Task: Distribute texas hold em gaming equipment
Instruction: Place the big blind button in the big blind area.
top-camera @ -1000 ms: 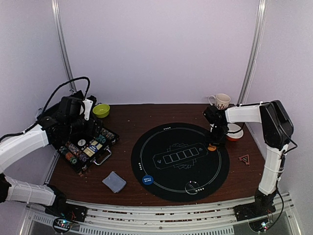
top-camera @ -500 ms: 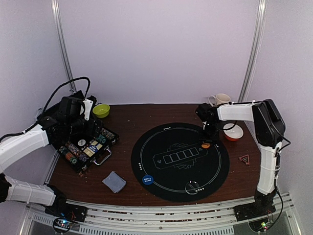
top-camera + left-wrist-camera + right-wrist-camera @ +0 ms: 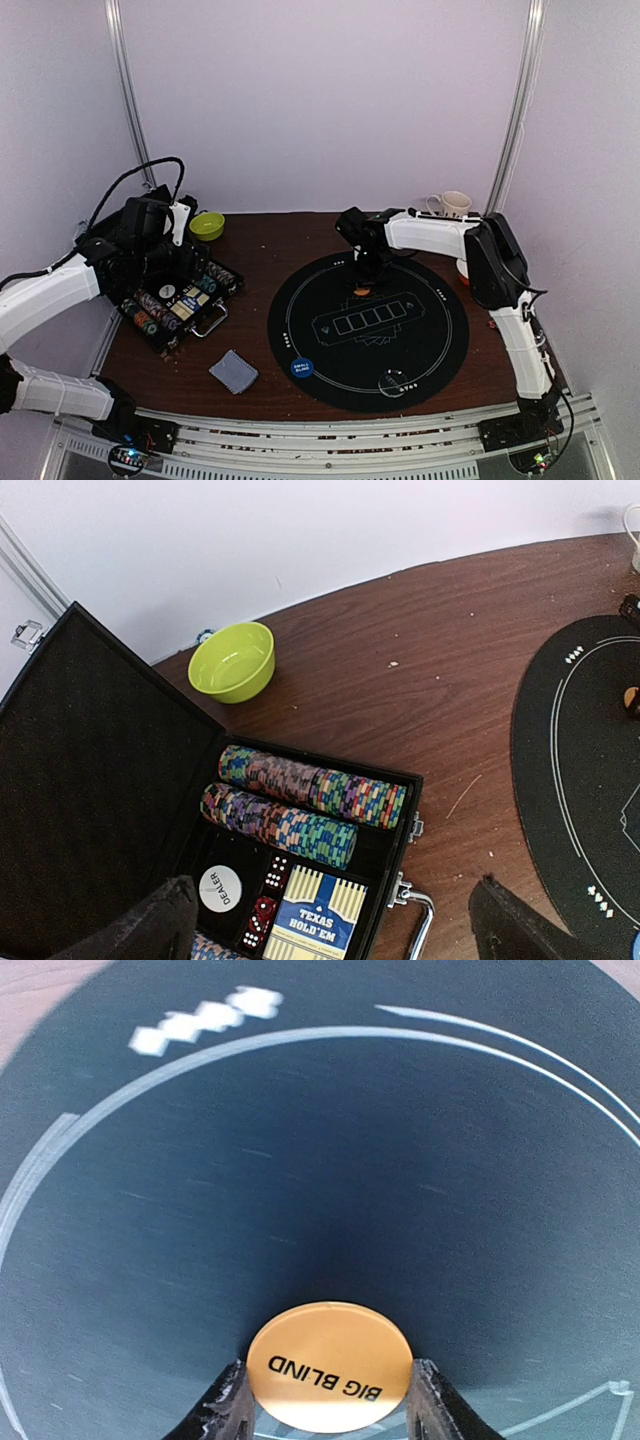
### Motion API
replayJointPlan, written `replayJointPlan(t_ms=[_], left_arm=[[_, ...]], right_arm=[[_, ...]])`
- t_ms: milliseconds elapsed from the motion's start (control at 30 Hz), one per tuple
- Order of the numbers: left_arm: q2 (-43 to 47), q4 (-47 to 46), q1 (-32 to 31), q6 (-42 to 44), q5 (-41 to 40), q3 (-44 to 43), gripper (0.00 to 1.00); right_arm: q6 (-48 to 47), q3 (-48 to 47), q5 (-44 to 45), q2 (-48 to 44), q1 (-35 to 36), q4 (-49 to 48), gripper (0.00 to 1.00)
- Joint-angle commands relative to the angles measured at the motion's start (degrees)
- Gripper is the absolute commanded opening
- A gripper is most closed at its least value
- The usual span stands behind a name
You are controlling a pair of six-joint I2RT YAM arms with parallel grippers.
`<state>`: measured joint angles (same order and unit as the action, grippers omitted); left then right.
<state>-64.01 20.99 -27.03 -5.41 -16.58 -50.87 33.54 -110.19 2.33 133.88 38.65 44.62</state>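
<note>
The robot's right gripper needs to set the BIG BLIND disc down on the mat's white ring (image 3: 326,276) (image 3: 66,1215) by the far suit symbols.
My right gripper (image 3: 328,1400) is shut on an orange "BIG BLIND" button disc (image 3: 329,1380), held low over the far middle part of the round black poker mat (image 3: 368,330); the disc also shows in the top view (image 3: 362,290). A blue button disc (image 3: 301,367) and a clear one (image 3: 394,381) lie on the mat's near side. My left gripper (image 3: 330,925) is open and empty above the open black case (image 3: 120,780), which holds rows of striped poker chips (image 3: 300,805), a white dealer disc (image 3: 220,888), red dice and a Texas Hold'em card box (image 3: 315,920). A grey-blue folded cloth (image 3: 233,371) lies on the table.
A green bowl (image 3: 207,225) stands behind the case. A patterned mug (image 3: 450,206) and a red-and-white bowl (image 3: 464,270), mostly hidden by my right arm, stand at the back right. A red triangle marker lay right of the mat, now hidden.
My right gripper has carried the orange disc leftward across the far side of the mat, from near the red-and-white bowl to the far middle. The left arm has not moved.
</note>
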Motion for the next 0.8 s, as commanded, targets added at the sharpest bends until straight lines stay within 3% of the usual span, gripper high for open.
replayJointPlan(t_ms=[0,400,767], left_arm=[[0.3,-2.1,0.4,0.9,-0.2,0.2,0.98],[0.4,-2.2,0.5,0.9,0.3,0.2,0.98],[0.5,-2.2,0.5,0.9,0.3,0.3,0.98]], right_arm=[[2.0,-7.3,-5.0,6.2,3.8,-0.5,0.42],[4.8,-12.2,-6.3,9.8,7.9,-3.8,0.4],[6.7,-17.4,4.8,13.6,6.7,-1.7,0.4]])
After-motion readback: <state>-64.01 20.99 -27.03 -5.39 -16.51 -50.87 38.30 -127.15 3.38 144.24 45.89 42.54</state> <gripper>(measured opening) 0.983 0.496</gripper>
